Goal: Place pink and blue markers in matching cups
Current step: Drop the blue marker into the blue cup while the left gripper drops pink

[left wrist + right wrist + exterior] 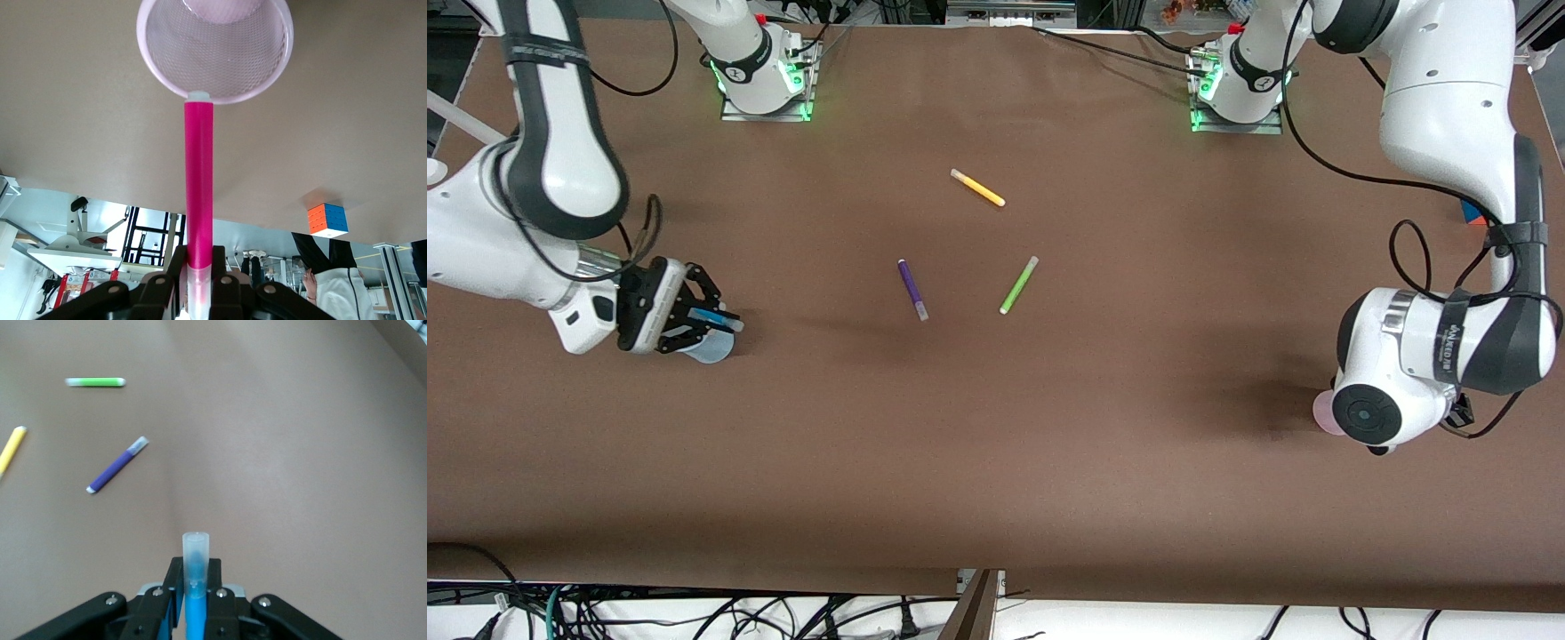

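The pale blue cup (698, 334) is just below my right gripper's fingers. My right gripper needs to release the sky blue marker inside it.
My left gripper (199, 259) is shut on the bright pink marker (199, 187), gripping it at its clear cap end. The marker's other end is at the rim of the pale pink cup (215, 53), which looks empty. In the front view only an edge of the pink cup (1324, 411) shows beside the left wrist, which hides the hand. My right gripper (698, 317) is shut on the sky blue marker (713, 316) and holds it lying flat just over the pale blue cup (710, 347). In the right wrist view the blue marker (195, 587) points its clear cap away from the right gripper (195, 572).
A dark purple pen (912, 289), a lime green pen (1018, 284) and a yellow pen (978, 188) lie mid-table between the cups. They also show in the right wrist view: purple pen (117, 473), green pen (95, 382), yellow pen (12, 449). A colour cube (1472, 213) sits near the left arm.
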Tool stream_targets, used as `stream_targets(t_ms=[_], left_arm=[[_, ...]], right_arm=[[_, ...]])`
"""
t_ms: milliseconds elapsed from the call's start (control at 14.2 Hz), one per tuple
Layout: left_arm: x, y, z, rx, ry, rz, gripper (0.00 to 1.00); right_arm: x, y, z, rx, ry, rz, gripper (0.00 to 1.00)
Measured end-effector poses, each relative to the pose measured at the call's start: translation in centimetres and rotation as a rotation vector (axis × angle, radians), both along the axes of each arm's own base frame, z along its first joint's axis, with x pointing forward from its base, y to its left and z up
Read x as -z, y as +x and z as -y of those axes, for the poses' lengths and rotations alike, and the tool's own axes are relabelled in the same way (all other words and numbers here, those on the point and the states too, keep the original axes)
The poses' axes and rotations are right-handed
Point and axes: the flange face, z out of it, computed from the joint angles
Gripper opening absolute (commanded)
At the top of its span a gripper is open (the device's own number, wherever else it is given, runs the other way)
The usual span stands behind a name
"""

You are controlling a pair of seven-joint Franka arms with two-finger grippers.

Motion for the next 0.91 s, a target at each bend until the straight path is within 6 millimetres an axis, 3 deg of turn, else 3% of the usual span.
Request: stream_targets(t_ms=[140, 211, 281, 351, 632, 772, 912], left_arm=[[1.0, 0.2, 0.3, 0.003, 0.005, 0.002, 0.01], [1.5, 0.3, 0.4, 0.004, 0.005, 0.004, 0.32], [1.9, 0.4, 0.5, 0.004, 0.006, 0.004, 0.74], [2.5, 0.4, 0.7, 0.009, 0.013, 0.001, 1.00], [3.2, 0.6, 3.0, 0.049, 0.052, 0.006, 1.00], [2.2, 0.7, 4.3, 0.034, 0.068, 0.035, 1.00], [-0.2, 0.8, 6.1, 0.001, 0.071, 0.106, 1.00]], right_arm=[[0.4, -0.4, 1.8, -0.054, 0.062, 0.005, 0.00], [0.7, -0.6, 2.7, -0.078, 0.092, 0.010, 0.00], [1.1, -0.8, 3.5, -0.100, 0.126, 0.016, 0.00], [1.7, -1.0, 4.3, -0.121, 0.159, 0.021, 0.00], [2.9, -1.5, 6.4, -0.183, 0.222, 0.031, 0.00], [3.3, -2.0, 7.3, -0.217, 0.248, 0.035, 0.00], [4.0, -2.3, 8.5, -0.239, 0.273, 0.040, 0.00]])
